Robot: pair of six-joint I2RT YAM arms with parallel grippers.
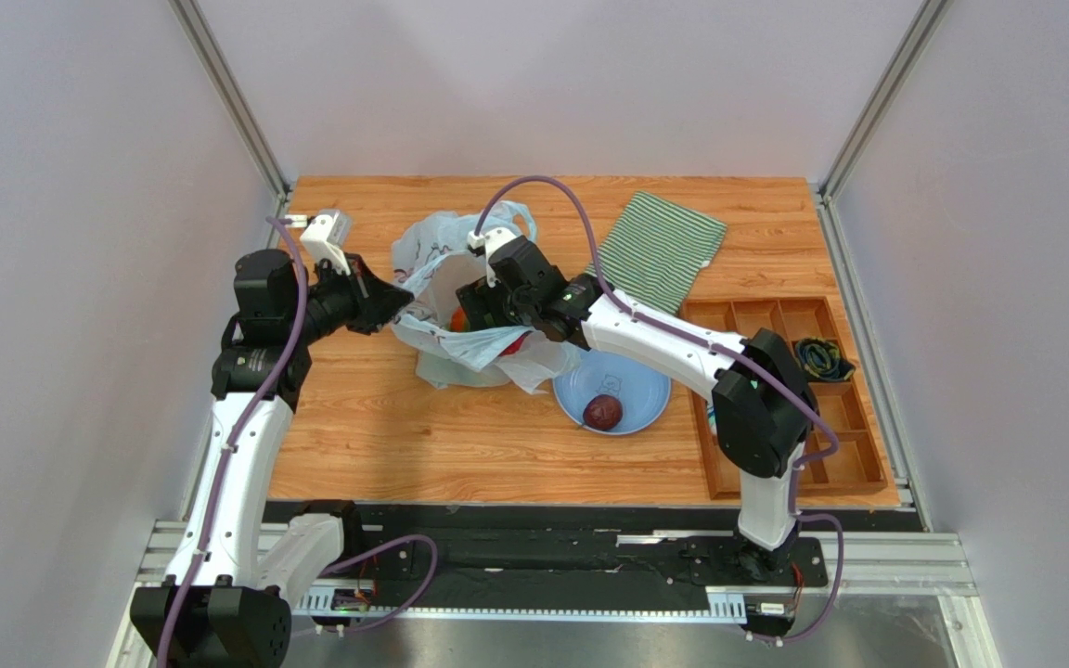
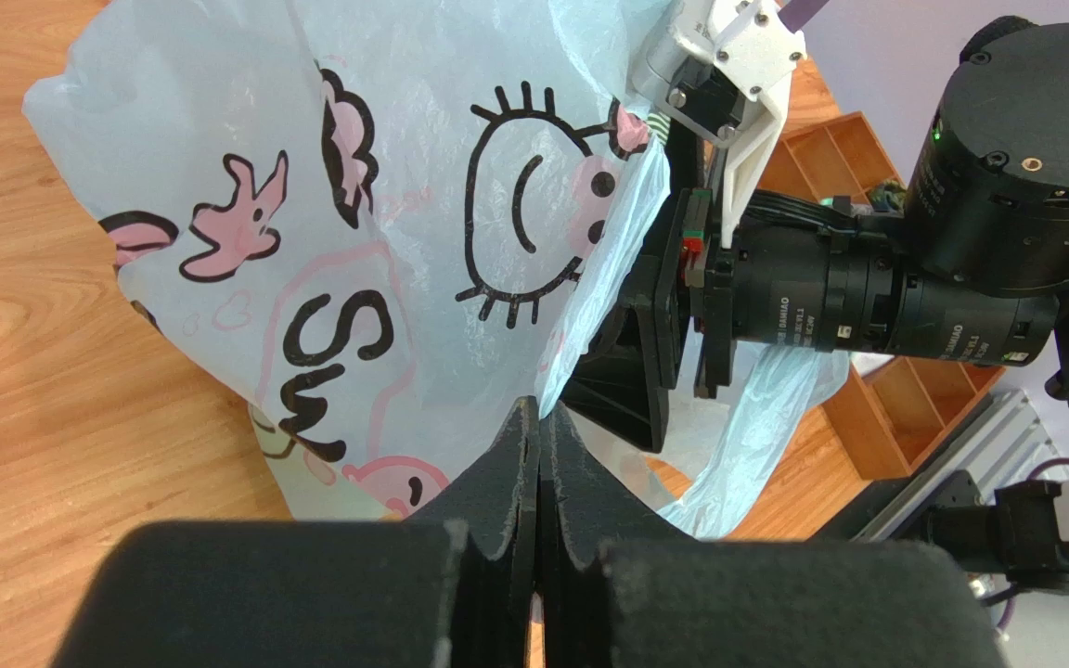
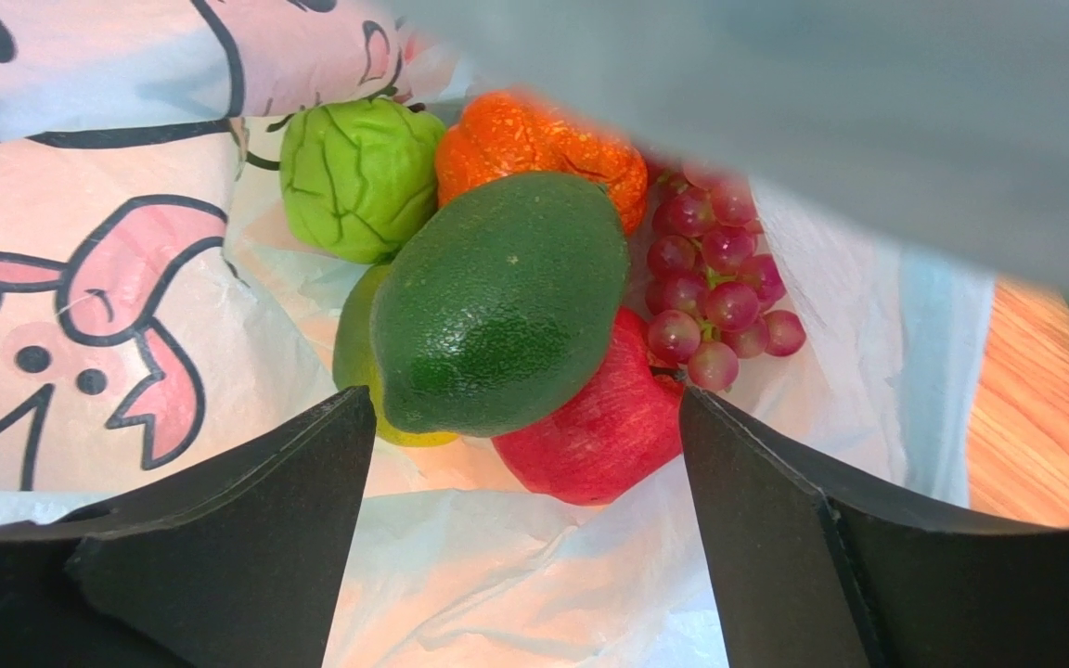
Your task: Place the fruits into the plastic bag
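I should close my right gripper around the middle of the dark purple fruit (image 1: pixel 603 412) on the blue plate, the last fruit outside the plastic bag.
The plastic bag (image 1: pixel 459 351) lies mid-table with its mouth held up. My left gripper (image 1: pixel 390 299) is shut on the bag's rim (image 2: pixel 359 209), fingertips pinched together (image 2: pixel 537 418). My right gripper (image 1: pixel 478 309) stands open in the bag's mouth, nothing between its fingers (image 3: pixel 524 404). Below it inside the bag (image 3: pixel 526 585) lie a dark green fruit (image 3: pixel 498 299), a bright green ball (image 3: pixel 356 174), an orange one (image 3: pixel 540 139), red-purple grapes (image 3: pixel 715 285), a red apple (image 3: pixel 596 432) and a yellow-green fruit (image 3: pixel 352 355), mostly covered. A dark purple fruit (image 1: pixel 603 411) sits on the blue plate (image 1: pixel 645 383).
A green striped cloth (image 1: pixel 659 248) lies at the back right. A wooden compartment tray (image 1: pixel 833 418) runs along the right edge, with a black and yellow item (image 1: pixel 819 359) in it. The right arm's wrist (image 2: pixel 833 292) is close beside my left fingers.
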